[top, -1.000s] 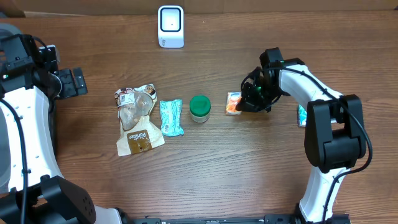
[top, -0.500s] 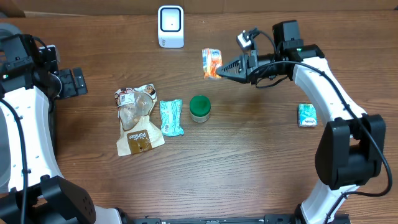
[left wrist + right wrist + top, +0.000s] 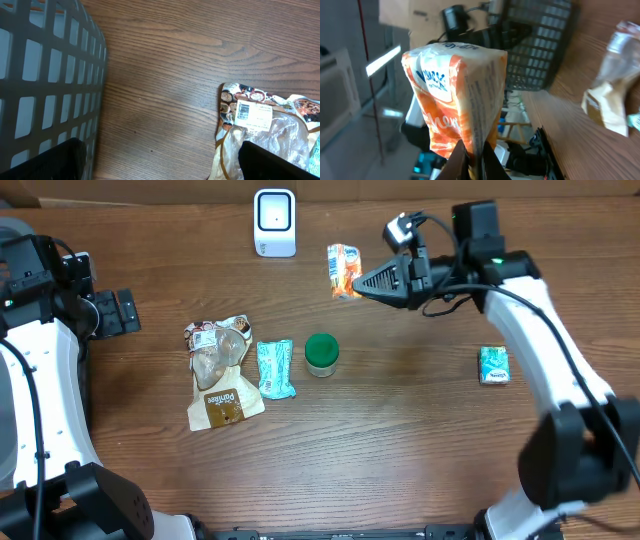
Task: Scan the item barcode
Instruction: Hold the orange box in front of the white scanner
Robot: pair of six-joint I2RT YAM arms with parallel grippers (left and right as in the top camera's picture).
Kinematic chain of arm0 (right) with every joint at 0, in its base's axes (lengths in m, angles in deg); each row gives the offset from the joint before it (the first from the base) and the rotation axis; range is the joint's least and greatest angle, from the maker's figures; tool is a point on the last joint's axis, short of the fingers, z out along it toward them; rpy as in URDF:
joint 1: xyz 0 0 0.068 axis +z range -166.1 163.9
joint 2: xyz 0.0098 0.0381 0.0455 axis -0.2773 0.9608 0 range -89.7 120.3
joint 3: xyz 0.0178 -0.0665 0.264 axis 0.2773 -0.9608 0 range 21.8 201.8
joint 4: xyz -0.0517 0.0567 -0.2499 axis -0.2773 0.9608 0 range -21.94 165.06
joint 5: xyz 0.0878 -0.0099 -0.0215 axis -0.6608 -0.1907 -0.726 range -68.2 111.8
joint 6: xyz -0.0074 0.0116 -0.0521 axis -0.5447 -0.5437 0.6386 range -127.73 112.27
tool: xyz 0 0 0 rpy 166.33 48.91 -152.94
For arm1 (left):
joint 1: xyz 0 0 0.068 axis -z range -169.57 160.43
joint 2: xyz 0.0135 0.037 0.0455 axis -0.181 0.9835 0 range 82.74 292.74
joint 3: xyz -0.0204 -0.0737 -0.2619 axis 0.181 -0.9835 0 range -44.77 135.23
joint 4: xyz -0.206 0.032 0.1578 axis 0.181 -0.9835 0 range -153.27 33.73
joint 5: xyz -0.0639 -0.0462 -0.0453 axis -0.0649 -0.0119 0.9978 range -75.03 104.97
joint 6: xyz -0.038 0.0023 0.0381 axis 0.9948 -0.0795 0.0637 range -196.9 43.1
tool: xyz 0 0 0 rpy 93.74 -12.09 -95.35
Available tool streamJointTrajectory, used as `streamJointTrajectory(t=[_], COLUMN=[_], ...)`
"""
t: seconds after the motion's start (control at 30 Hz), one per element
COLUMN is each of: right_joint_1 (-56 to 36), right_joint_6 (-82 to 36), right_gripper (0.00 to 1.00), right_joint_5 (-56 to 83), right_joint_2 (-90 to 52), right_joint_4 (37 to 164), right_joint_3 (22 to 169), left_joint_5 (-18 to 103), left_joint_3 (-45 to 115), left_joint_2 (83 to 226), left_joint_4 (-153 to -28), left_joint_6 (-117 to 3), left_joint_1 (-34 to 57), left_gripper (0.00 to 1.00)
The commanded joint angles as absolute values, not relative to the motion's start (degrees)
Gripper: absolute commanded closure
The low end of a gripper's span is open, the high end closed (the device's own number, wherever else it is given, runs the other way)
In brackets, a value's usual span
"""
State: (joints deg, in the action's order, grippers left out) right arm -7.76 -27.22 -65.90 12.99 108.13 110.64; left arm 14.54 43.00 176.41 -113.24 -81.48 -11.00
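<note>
Next, I release the orange-and-white packet, now hanging in the air beside the scanner, from my right gripper close beside the small teal packet (image 3: 466, 366), jar side.
An orange-and-white packet (image 3: 343, 271) hangs in the air right of the white scanner (image 3: 274, 222), which stands at the table's back edge. My right gripper (image 3: 362, 283) is shut on the packet's right end and reaches in from the right. In the right wrist view the packet (image 3: 455, 95) stands upright above the pinched jaws of the right gripper (image 3: 476, 162), with fine print on its narrow side. My left gripper (image 3: 118, 313) rests at the far left, open and holding nothing. In the left wrist view the left gripper (image 3: 162, 162) spans bare wood.
On the table lie a brown snack bag (image 3: 218, 370), a teal packet (image 3: 275, 368) and a green-lidded jar (image 3: 321, 353) in a row, and a small teal packet (image 3: 494, 365) at the right. A grey basket (image 3: 45, 75) stands beside the left gripper.
My right gripper has lifted the orange packet from the table beside the green jar and carried it back and left toward the scanner. The left arm has not moved.
</note>
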Motion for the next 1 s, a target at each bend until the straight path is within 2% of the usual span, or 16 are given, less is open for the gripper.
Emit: streamJointTrajectory(t=[0.0,0.2,0.5,0.67,0.83,0.9,0.97], right_joint_1=[-8.31,-8.42,-2.95,1.33,7.32,9.05,10.93], right_joint_6=[-27.46,-27.66,-40.38,-35.15,-25.91,-22.39,-16.33], right_gripper=[0.96,0.96,0.96,0.96,0.96,0.96,0.96], right_joint_5=[-68.18,-66.17,-37.82,-22.54,4.96,15.64,26.27], right_joint_2=[3.24,-0.21,3.11,11.35,25.84,30.70,34.50], right_joint_4=[107.91,107.76,97.25,104.50,118.86,119.28,113.94], right_joint_3=[111.67,111.67,113.35,126.97,152.54,159.62,161.72], left_joint_5=[14.17,14.17,14.17,14.15,14.17,14.15,14.15], left_joint_3=[42.69,42.69,42.69,42.69,42.69,42.69,42.69], left_joint_2=[176.10,176.10,176.10,176.10,176.10,176.10,176.10], left_joint_4=[-113.00,-113.00,-113.00,-113.00,-112.98,-113.00,-113.00], left_joint_6=[-80.72,-80.72,-80.72,-80.72,-80.72,-80.72,-80.72], left_joint_1=[-11.63,-11.63,-11.63,-11.63,-11.63,-11.63,-11.63], left_gripper=[0.01,0.01,0.01,0.00,0.00,0.00,0.01])
